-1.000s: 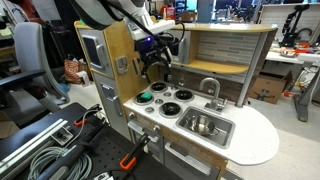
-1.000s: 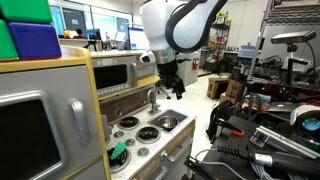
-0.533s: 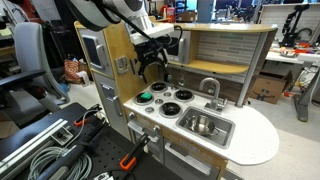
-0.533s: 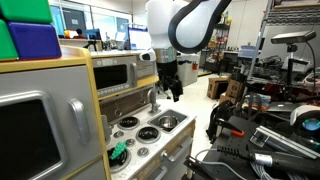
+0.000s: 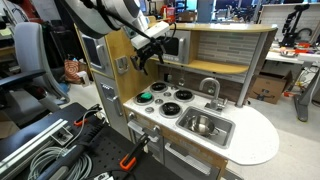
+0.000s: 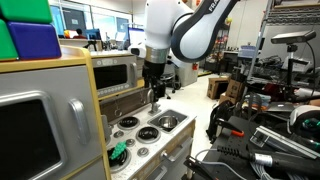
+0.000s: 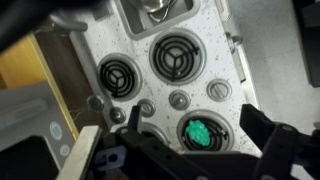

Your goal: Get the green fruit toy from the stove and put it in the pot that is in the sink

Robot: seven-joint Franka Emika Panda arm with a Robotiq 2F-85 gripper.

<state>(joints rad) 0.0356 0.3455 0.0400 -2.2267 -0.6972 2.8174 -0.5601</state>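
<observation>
The robot's gripper will close around the middle of the green fruit toy (image 5: 144, 98) (image 7: 199, 133), on the front burner at the end of the stove away from the sink.
The green fruit toy (image 5: 146, 97) lies on a front burner of the white stove (image 5: 168, 104), at the end away from the sink. It also shows in an exterior view (image 6: 118, 152) and in the wrist view (image 7: 198, 132). The silver pot (image 5: 203, 124) sits in the sink (image 5: 226, 130); the sink also shows in an exterior view (image 6: 168, 122). My gripper (image 5: 145, 60) hangs open and empty well above the stove, also seen in an exterior view (image 6: 155, 92). In the wrist view its fingers (image 7: 196, 152) frame the toy from above.
A curved grey faucet (image 5: 210, 88) stands behind the sink. A wooden shelf hutch (image 5: 225, 50) rises behind the counter and a toy microwave (image 5: 92, 50) sits above the stove. Stove knobs (image 7: 179, 99) sit between the burners. Cables lie on a black workbench.
The arm has swung from above the middle of the cooktop toward the stove end with the green toy, and the gripper has turned. The toy and the pot have not moved.
</observation>
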